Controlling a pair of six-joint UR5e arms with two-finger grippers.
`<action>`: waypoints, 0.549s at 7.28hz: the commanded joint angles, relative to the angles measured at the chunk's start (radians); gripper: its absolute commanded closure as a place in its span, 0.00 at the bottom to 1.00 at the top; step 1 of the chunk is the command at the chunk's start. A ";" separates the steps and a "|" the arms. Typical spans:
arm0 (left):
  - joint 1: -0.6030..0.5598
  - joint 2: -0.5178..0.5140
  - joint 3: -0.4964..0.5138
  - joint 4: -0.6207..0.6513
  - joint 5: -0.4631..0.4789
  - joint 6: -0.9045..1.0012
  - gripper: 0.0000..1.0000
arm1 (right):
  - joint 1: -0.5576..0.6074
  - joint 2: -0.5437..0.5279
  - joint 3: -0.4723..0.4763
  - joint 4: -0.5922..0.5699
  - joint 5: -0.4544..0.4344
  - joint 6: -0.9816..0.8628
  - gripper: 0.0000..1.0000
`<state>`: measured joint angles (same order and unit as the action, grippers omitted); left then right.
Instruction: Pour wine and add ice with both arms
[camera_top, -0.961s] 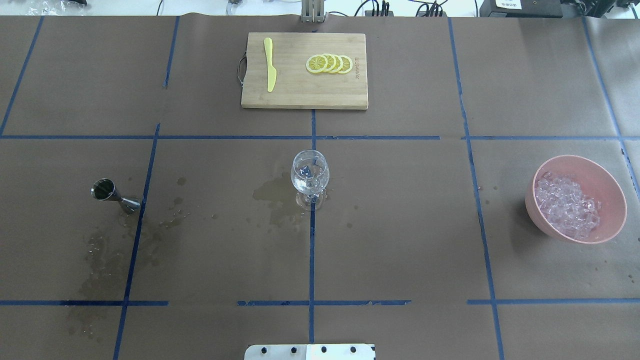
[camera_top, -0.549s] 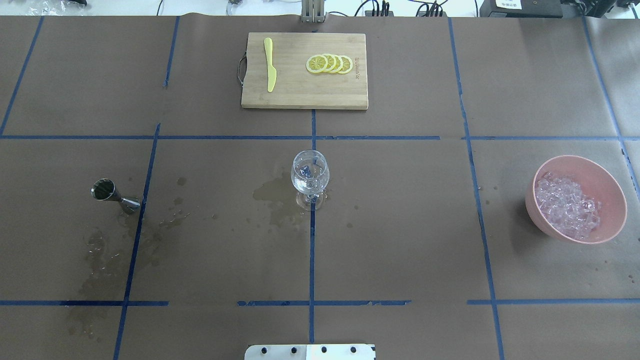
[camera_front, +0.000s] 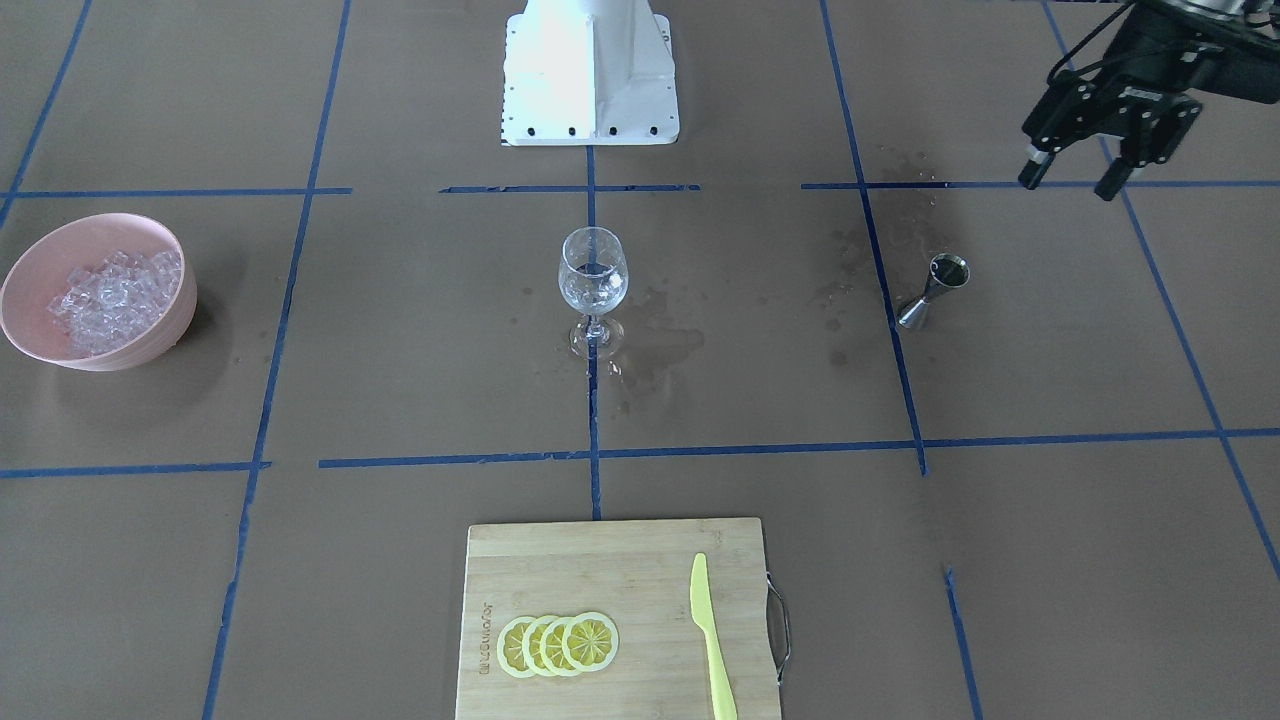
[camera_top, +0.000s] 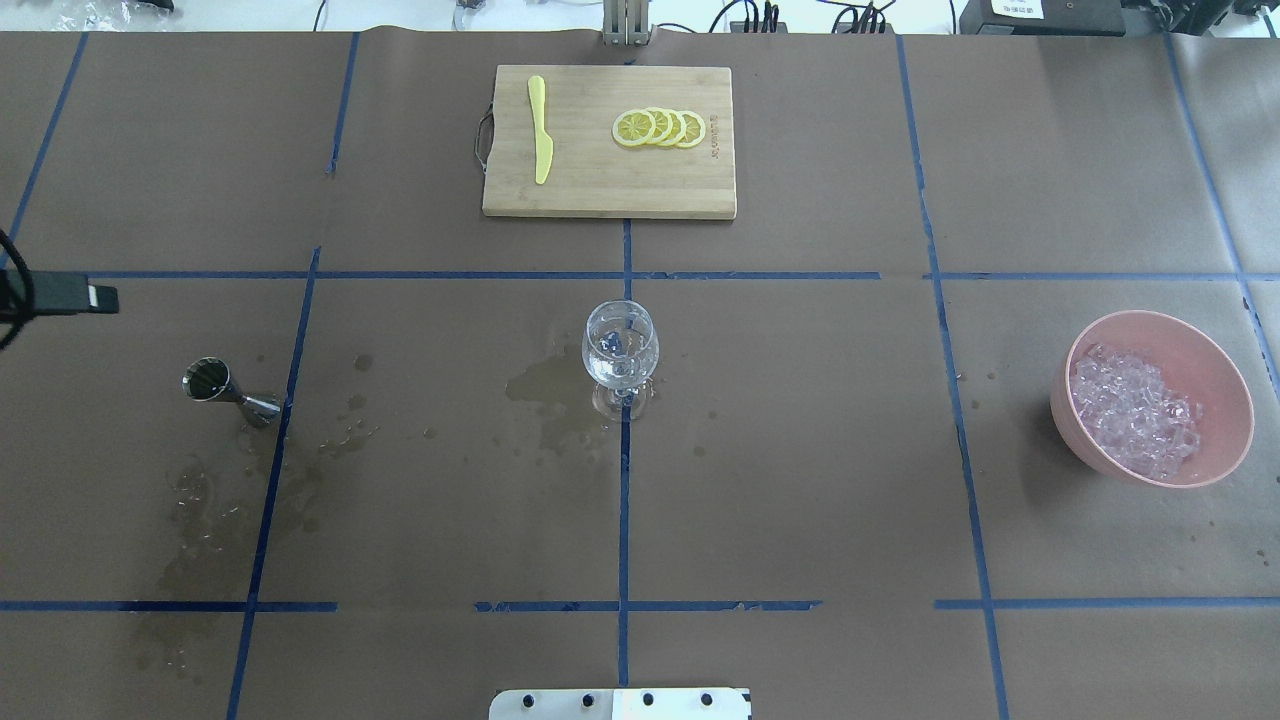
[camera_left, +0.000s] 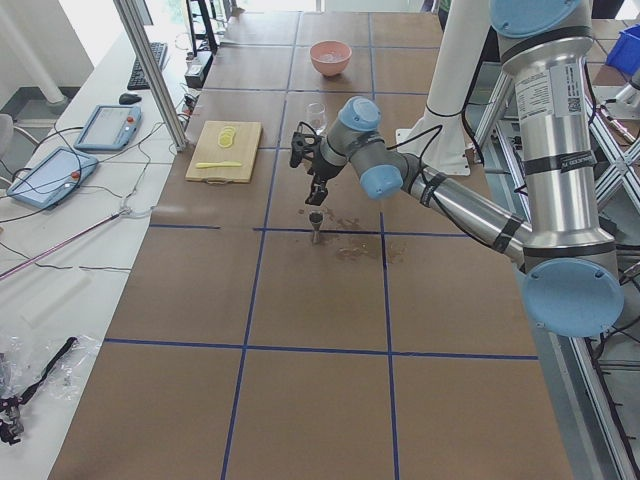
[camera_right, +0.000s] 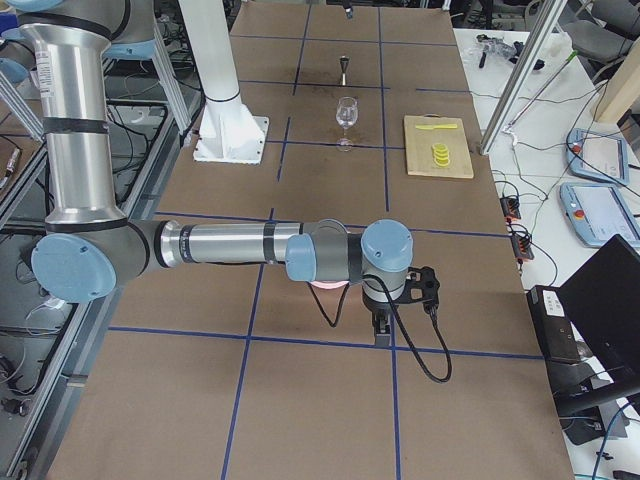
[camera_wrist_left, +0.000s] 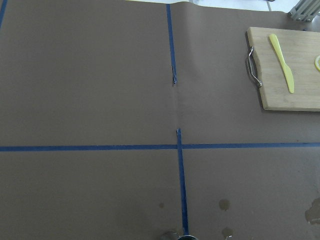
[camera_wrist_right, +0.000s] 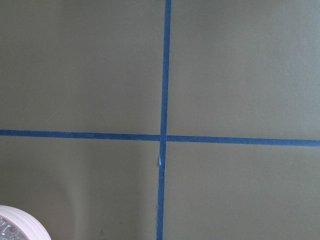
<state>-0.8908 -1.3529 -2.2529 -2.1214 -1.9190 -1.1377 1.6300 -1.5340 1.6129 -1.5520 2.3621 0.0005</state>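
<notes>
My left gripper needs to grab the narrow middle (camera_front: 929, 296) (camera_wrist_left: 178, 236) of the steel jigger, between its upper and lower cups.
A stemmed wine glass (camera_top: 620, 345) stands at the table's middle with a little clear wine (camera_front: 593, 293) in its bowl. A steel jigger (camera_top: 225, 388) stands upright to its left among wet stains. A pink bowl (camera_top: 1215, 365) of ice cubes (camera_top: 1135, 415) sits at the right. My left gripper (camera_front: 1067, 185) hangs open and empty above the table, beyond the jigger (camera_front: 935, 290); one finger (camera_top: 80, 298) shows at the overhead view's left edge. My right gripper (camera_right: 382, 332) shows only in the exterior right view, beside the bowl; I cannot tell its state.
A bamboo cutting board (camera_top: 600, 190) at the far middle carries several lemon slices (camera_top: 658, 128) and a yellow knife (camera_top: 540, 130). Wet patches (camera_top: 545, 395) darken the brown paper by the glass and around the jigger. The white base block (camera_front: 590, 70) sits at the robot's side.
A finger of my left gripper has come into the overhead view at its left edge. The glass, the jigger and the bowl have not moved.
</notes>
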 joint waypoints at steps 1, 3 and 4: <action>0.277 0.069 -0.011 -0.066 0.279 -0.225 0.00 | -0.001 -0.002 0.005 0.023 0.005 0.009 0.00; 0.534 0.121 -0.011 -0.065 0.557 -0.409 0.00 | -0.001 -0.003 0.009 0.023 0.034 0.009 0.00; 0.658 0.139 -0.007 -0.055 0.703 -0.506 0.00 | -0.001 -0.003 0.009 0.023 0.039 0.009 0.00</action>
<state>-0.3930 -1.2414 -2.2626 -2.1829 -1.3977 -1.5209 1.6291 -1.5367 1.6208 -1.5297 2.3898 0.0090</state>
